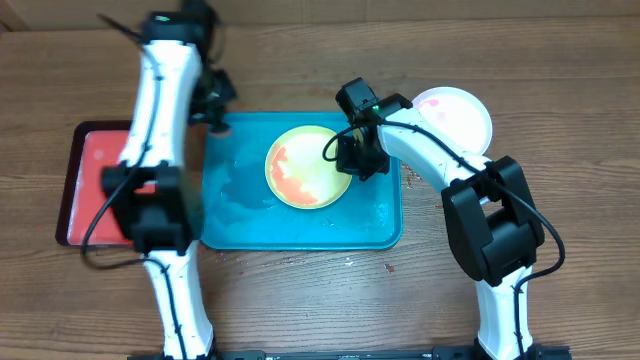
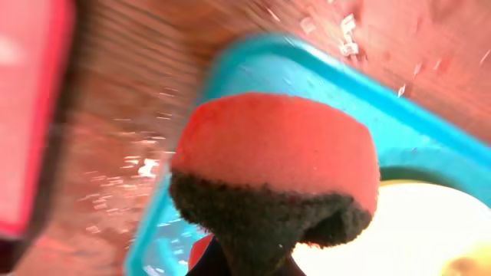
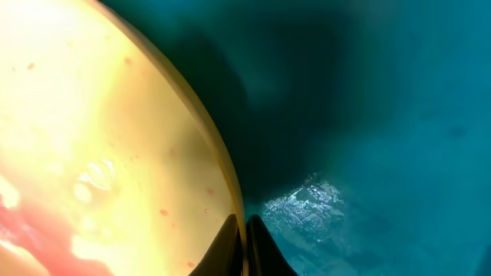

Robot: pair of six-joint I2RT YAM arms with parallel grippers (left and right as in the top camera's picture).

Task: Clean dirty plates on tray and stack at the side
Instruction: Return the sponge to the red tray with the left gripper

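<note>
I will let go of the red sponge with my left gripper in the middle of the smaller red tray (image 1: 114, 184).
A yellow-green plate (image 1: 305, 167) with red smears lies in the teal tray (image 1: 240, 225). My right gripper (image 1: 352, 160) is shut on its right rim; the right wrist view shows the two fingers (image 3: 244, 245) pinching the plate edge (image 3: 115, 153) over the tray floor (image 3: 383, 115). A white plate (image 1: 458, 115) with faint pink smears sits on the table to the right of the tray. My left gripper (image 1: 213, 118) is at the tray's far left corner, shut on a red sponge with a black scrub side (image 2: 276, 176). The light blue plate is not in view.
A smaller red tray (image 1: 90, 180) lies left of the teal tray, partly under the left arm. The teal tray's floor is wet. Small white flecks lie on the wooden table (image 2: 345, 34) beyond the tray's rim (image 2: 368, 92).
</note>
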